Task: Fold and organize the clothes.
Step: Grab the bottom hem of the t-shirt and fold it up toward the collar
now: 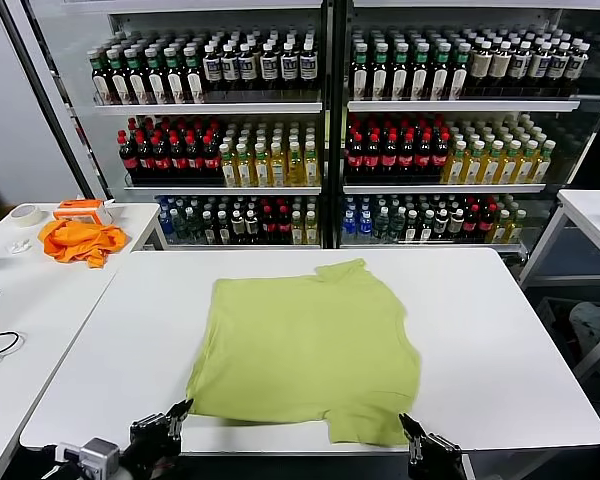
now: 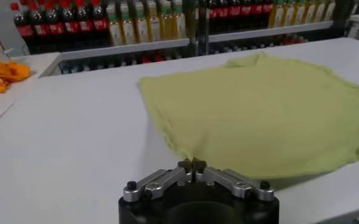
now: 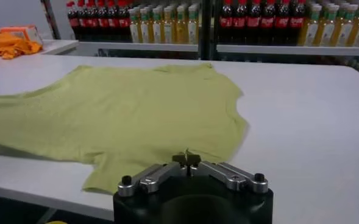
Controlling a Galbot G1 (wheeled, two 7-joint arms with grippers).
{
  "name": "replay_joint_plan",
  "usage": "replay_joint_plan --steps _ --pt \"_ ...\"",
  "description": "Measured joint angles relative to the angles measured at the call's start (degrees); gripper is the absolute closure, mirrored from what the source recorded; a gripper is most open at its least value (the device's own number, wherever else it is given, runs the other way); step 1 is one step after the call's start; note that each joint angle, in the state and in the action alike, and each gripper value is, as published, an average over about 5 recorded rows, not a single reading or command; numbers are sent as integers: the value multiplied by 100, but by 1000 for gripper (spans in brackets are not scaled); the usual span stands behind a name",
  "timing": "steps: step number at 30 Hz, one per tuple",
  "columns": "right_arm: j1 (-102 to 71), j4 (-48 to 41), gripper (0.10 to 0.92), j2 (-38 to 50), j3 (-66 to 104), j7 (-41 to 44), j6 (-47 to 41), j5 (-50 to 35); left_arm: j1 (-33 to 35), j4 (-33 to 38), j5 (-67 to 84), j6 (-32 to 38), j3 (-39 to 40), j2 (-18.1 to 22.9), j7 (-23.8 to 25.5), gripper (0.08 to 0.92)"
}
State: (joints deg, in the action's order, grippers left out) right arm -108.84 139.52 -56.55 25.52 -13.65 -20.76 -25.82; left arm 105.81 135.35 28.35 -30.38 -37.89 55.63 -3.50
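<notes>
The near sleeve's thin edge is all that my right gripper's fingers meet, so my right gripper needs to open and take more cloth by the sleeve's base (image 1: 388, 400) before both grippers fold.
The lime-green T-shirt (image 1: 305, 345) lies spread flat on the white table (image 1: 500, 330) with a plain face up; no print shows. It also shows in the left wrist view (image 2: 258, 109) and the right wrist view (image 3: 118, 109). My left gripper (image 1: 183, 409) is shut on the T-shirt at the table's front edge, just by the T-shirt's near left corner; it shows in its own view (image 2: 192, 164). My right gripper (image 1: 407, 424) is shut on the T-shirt at the front edge by the T-shirt's near right flap; it shows in its own view (image 3: 186, 159).
A bright orange cloth (image 1: 78, 240) and a roll of tape (image 1: 24, 214) lie on a side table at the left. Shelves of bottles (image 1: 320, 130) stand behind the table. Another white table (image 1: 595, 215) stands at the right.
</notes>
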Motion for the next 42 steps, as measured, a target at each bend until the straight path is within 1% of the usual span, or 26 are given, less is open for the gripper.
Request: replay_joint_plan --steps 4,9,12,24,31,35,36,38,42 --pt "61 -1 920 -13 -4 5 10 15 74 89 33 -15 -85 -56 7 918" --pt "209 -164 917 -52 -45 13 45 47 -35 9 62 -27 -79 -92 24 918" --pt "281 -282 871 -71 -83 24 42 66 -132 -72 66 -29 -41 -98 31 918" --pt "626 -942 543 -188 -503 71 146 399 -290 -262 34 -10 49 -87 69 918" --pt "836 -1214 335 -241 -696 120 155 445 -289 -306 -41 41 119 -49 91 918" --pt "928 -1322 236 -247 -790 115 129 439 -280 -311 -76 54 132 -35 89 918" --pt "947 -1339 227 -248 -809 107 115 427 -273 -310 -81 55 128 -34 88 918" --pt "975 -1358 232 -252 -840 90 83 397 -255 -307 -89 56 115 -33 89 918" --pt "1037 -1402 329 -255 -877 57 28 313 -213 -295 -116 59 97 -31 93 918"
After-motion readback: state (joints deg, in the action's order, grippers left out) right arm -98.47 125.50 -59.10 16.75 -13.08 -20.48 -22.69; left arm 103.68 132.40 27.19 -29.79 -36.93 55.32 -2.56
